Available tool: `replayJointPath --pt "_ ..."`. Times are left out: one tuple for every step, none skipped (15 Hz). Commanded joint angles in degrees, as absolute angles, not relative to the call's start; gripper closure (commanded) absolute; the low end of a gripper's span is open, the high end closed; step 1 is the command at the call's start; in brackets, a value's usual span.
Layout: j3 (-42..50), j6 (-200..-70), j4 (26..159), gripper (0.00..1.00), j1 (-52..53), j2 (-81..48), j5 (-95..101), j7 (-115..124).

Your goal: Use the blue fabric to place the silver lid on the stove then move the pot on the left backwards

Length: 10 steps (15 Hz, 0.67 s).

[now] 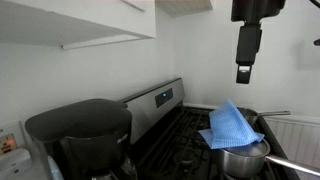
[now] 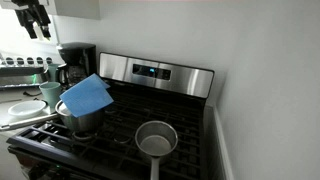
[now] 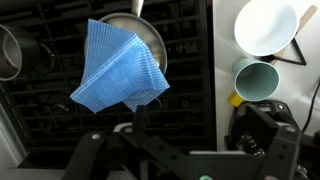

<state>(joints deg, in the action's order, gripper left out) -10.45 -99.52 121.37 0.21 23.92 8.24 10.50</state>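
I need to next grab the blue fabric with my gripper where it covers the silver lid's middle (image 1: pixel 233 122) (image 3: pixel 129 57), because the lid needs to lift with it.
A blue fabric (image 3: pixel 118 68) lies draped over a silver pot, and it shows in both exterior views (image 1: pixel 231 126) (image 2: pixel 88 95). The pot (image 2: pixel 80 122) (image 1: pixel 243 160) stands on the black stove (image 2: pixel 120 125). Its silver lid (image 3: pixel 145 32) shows as a round rim under the cloth in the wrist view. A second, open silver pot (image 2: pixel 155 139) stands on another burner, and it shows at the edge of the wrist view (image 3: pixel 8 50). My gripper (image 1: pixel 244 70) (image 2: pixel 35 22) hangs high above the stove, well clear of the cloth. It is open and empty (image 3: pixel 175 138).
A black coffee maker (image 1: pixel 85 135) (image 2: pixel 72 62) stands beside the stove. A white bowl (image 3: pixel 265 25) and a teal cup (image 3: pixel 258 78) sit on the counter next to the burners. The stove's steel back panel (image 2: pixel 155 72) rises behind. White cabinets (image 1: pixel 80 20) hang above.
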Motion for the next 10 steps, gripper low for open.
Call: replayJointPath --pt "-9.52 -99.32 121.2 0.0 1.4 23.77 8.65 10.89" --pt "-9.52 -99.32 121.2 0.0 1.4 23.77 8.65 10.89" --pt "-9.52 -99.32 121.2 0.0 1.4 23.77 8.65 10.89" --pt "-9.52 -99.32 121.2 0.0 1.4 23.77 8.65 10.89" --pt "-9.58 -98.46 121.14 0.0 0.35 22.23 9.66 13.04" --pt "-9.35 -97.66 121.36 0.0 -0.26 21.53 9.93 14.4" --pt "-8.93 -97.44 122.27 0.0 -1.06 21.15 10.59 16.34" --pt "-8.42 -96.96 122.94 0.0 -1.56 20.63 10.94 17.81" --pt "-7.68 -96.96 123.76 0.0 -2.36 19.82 11.37 19.43" --pt "-6.96 -96.97 124.34 0.0 -3.03 19.09 11.74 20.87"
